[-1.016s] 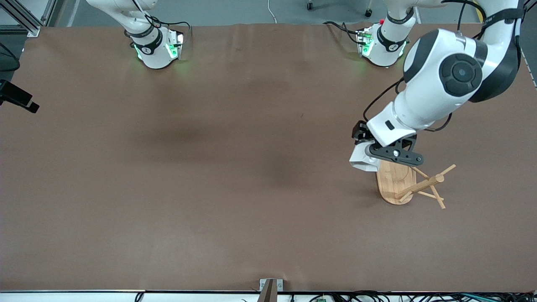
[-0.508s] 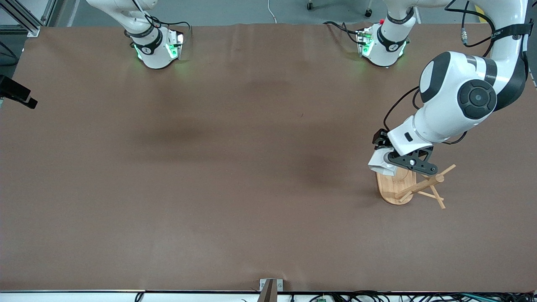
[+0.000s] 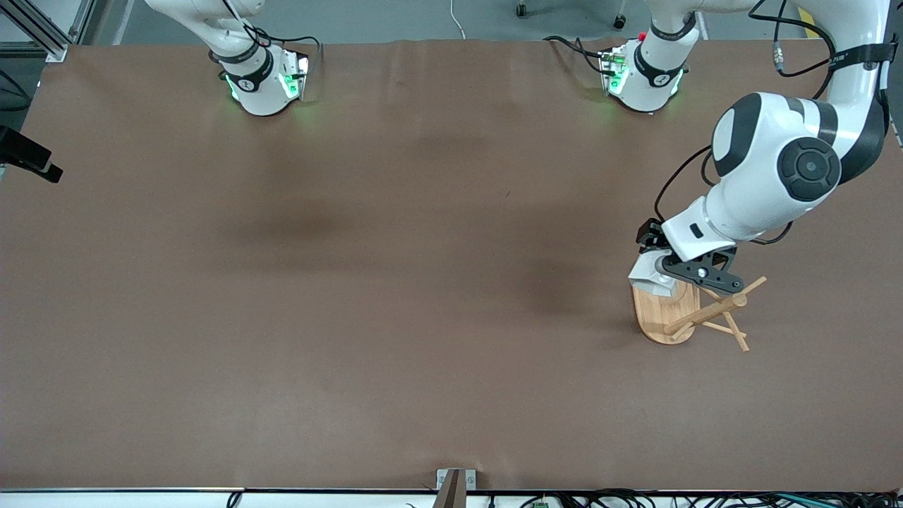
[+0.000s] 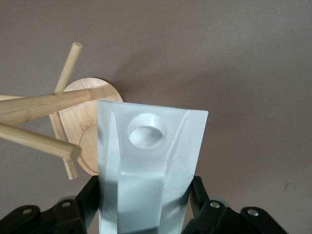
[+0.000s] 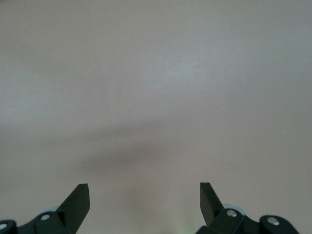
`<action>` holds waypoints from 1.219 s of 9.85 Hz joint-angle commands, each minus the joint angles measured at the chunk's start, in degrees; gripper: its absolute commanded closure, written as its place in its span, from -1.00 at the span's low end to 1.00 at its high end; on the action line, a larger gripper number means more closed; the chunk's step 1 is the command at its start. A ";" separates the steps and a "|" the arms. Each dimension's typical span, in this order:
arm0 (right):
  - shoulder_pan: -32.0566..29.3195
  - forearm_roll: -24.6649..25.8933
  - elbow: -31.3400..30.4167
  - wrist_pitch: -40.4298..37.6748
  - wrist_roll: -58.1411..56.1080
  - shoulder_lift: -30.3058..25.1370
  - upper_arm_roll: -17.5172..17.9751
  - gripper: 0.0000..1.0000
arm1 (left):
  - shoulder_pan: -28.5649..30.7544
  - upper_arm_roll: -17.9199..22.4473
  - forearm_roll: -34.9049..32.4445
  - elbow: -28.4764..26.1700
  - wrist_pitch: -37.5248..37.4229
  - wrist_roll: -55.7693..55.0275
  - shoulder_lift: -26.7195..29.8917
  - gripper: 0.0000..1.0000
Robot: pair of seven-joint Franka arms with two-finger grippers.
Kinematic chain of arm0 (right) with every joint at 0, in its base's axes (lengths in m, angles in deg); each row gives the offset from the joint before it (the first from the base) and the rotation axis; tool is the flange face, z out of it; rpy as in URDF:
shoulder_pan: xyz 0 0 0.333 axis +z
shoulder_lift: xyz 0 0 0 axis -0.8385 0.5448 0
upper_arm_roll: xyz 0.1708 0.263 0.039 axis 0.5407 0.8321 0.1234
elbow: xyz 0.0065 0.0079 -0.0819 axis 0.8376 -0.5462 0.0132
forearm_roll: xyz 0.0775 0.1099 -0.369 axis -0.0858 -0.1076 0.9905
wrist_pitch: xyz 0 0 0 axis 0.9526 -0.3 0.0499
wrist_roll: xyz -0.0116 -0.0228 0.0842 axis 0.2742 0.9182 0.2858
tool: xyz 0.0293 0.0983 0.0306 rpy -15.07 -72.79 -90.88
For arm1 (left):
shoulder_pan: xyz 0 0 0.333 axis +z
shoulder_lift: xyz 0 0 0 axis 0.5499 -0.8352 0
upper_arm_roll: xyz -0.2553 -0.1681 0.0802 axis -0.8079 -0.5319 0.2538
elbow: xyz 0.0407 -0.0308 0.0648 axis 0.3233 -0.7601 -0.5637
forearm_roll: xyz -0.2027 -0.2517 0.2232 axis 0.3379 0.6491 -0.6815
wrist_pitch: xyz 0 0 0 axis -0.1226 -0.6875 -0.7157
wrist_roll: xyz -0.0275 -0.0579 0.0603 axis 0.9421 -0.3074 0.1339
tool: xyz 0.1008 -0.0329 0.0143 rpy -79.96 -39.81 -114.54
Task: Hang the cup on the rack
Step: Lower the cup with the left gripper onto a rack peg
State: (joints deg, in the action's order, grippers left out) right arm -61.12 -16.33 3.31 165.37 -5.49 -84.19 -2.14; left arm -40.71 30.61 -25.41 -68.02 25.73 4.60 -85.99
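Observation:
Next, my left gripper lets go of the white cup on the thin peg [image 3: 692, 312] [image 4: 59, 146] nearest the cup's handle, beside the rack's post.
My left gripper [image 3: 667, 271] is shut on the white faceted cup [image 3: 647, 275], which hangs over the end of the rack's oval base [image 3: 659, 317] that lies farther from the front camera. The bamboo rack [image 3: 705, 314] stands toward the left arm's end of the table, its thin pegs sticking out from the post. In the left wrist view the cup [image 4: 151, 161] fills the space between the black fingers [image 4: 87, 197], its handle with the round hole pointing toward the rack [image 4: 44, 107], beside a peg's tip. My right gripper [image 5: 144, 195] waits open over bare table.
Brown table cover [image 3: 395, 282] spreads wide around the rack. Both arm bases [image 3: 261, 81] stand along the table edge farthest from the front camera. A dark object [image 3: 28, 162] juts in at the right arm's end of the table.
My left gripper has carried the cup toward the rack and lower, from beside the base to over its end. The right gripper has moved slightly away from the front camera.

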 commanded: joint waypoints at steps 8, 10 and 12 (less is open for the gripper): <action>-0.17 1.10 1.27 -0.86 -0.52 0.49 0.09 -1.00 | -0.21 4.24 2.91 -2.83 4.77 6.29 -1.61 1.00; -0.17 1.10 1.27 -0.77 -0.52 0.58 0.09 -1.00 | -0.12 6.17 5.38 -2.66 4.94 9.27 -2.31 1.00; -0.35 1.10 1.27 -0.86 -0.69 0.58 0.09 -1.00 | -0.04 7.05 5.38 -2.48 6.26 10.34 -3.18 0.97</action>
State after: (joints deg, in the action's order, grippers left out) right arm -61.13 -16.12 3.31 165.37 -5.63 -84.17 -2.17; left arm -40.70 36.97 -21.15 -69.52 30.30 13.38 -87.53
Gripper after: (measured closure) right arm 0.000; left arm 0.229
